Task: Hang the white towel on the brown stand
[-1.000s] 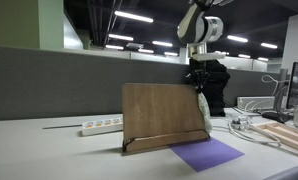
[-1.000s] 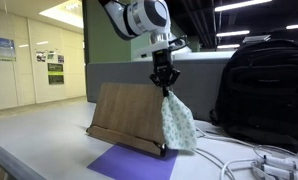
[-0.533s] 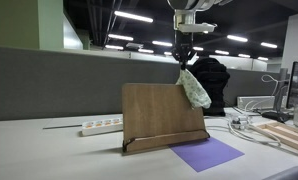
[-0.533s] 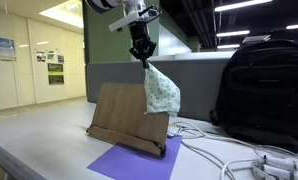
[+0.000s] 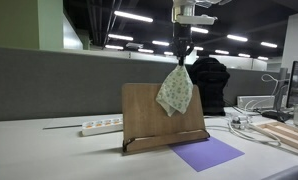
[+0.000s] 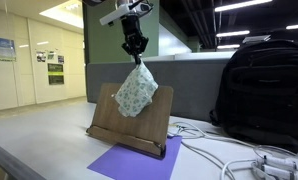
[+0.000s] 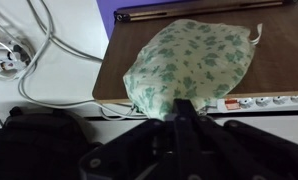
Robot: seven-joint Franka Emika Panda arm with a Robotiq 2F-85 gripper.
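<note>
I need to release the white towel so that it hangs draped over the brown stand's upper edge (image 5: 183,104) (image 7: 159,72) beside the black backpack, opening my gripper there.
My gripper (image 5: 184,52) is shut on the top of the white towel (image 5: 175,91), which dangles in the air over the upper edge of the brown stand (image 5: 144,115). In an exterior view the gripper (image 6: 135,50) holds the towel (image 6: 136,90) above the middle of the stand (image 6: 114,115). In the wrist view the pale-green patterned towel (image 7: 192,62) hangs from my jaws (image 7: 179,108) and covers much of the stand (image 7: 274,50). The stand is tilted, with a narrow ledge along its bottom edge.
A flat purple sheet (image 5: 206,152) lies in front of the stand. A white power strip (image 5: 101,125) and cables (image 6: 224,150) lie on the table. A black backpack (image 6: 264,85) stands beside the stand. Lighter wooden boards (image 5: 286,135) lie at one side.
My gripper has carried the towel up from beside the stand's edge and sideways over its top, toward the middle of the board.
</note>
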